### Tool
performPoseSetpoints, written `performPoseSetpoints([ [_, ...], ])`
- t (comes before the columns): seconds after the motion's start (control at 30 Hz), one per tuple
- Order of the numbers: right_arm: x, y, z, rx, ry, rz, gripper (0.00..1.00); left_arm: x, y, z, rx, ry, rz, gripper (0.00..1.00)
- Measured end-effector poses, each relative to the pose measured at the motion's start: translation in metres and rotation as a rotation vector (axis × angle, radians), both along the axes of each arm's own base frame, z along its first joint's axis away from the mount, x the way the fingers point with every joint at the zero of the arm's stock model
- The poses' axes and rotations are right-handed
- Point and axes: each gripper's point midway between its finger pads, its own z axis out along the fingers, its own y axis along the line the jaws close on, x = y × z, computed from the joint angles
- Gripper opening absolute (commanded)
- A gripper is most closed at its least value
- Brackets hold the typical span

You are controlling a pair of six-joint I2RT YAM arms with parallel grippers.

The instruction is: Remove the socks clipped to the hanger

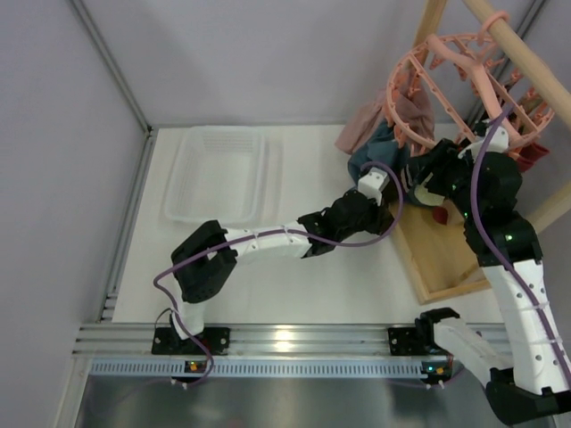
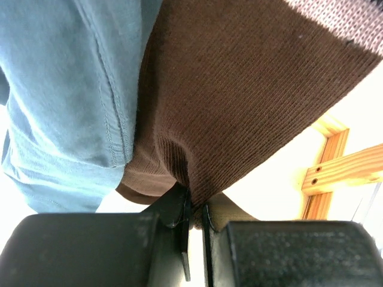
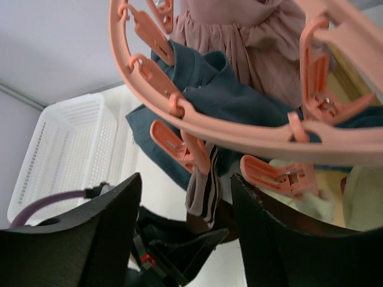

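Note:
My left gripper is going to let go of the dark brown sock on the middle of the white plastic basket's bottom [image 1: 217, 181].
The salmon-pink hanger [image 1: 428, 62] hangs from the wooden pole at the upper right; its ring [image 3: 239, 134] crosses the right wrist view. A dark brown sock [image 2: 239, 89] with a striped cuff [image 3: 203, 194] hangs from one clip [image 3: 194, 152]. My left gripper [image 2: 196, 206] is shut on the sock's lower edge, under the hanger [image 1: 397, 178]. My right gripper [image 3: 185, 179] is open, its fingers on either side of the clipped cuff without touching it [image 1: 426, 178]. A cream sock [image 3: 365, 200] hangs at the right, and a maroon one [image 1: 533, 153] at the ring's far side.
A teal-blue cloth [image 2: 60, 89] and a dusty-pink garment [image 3: 257, 42] hang beside the sock. A white plastic basket [image 1: 219, 174] sits at the back left. The wooden frame's base [image 1: 446, 267] lies under the hanger, and its pole [image 1: 526, 53] crosses above.

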Motion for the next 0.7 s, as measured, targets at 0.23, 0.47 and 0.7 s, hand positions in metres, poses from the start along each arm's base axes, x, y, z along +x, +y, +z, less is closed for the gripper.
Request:
performPoseSetpoints([
  [0.23, 0.02, 0.005, 0.004, -0.056, -0.032, -0.029, 0.53, -0.004, 0.004, 0.007, -0.018, 0.011, -0.001, 0.0],
  [0.47, 0.024, 0.025, 0.007, -0.176, -0.056, -0.066, 0.55, -0.005, 0.005, 0.012, -0.031, 0.013, -0.002, 0.0],
  [0.7, 0.028, 0.02, 0.008, -0.267, -0.064, -0.192, 0.55, -0.006, 0.007, 0.01, -0.032, 0.022, 0.0, 0.0],
])
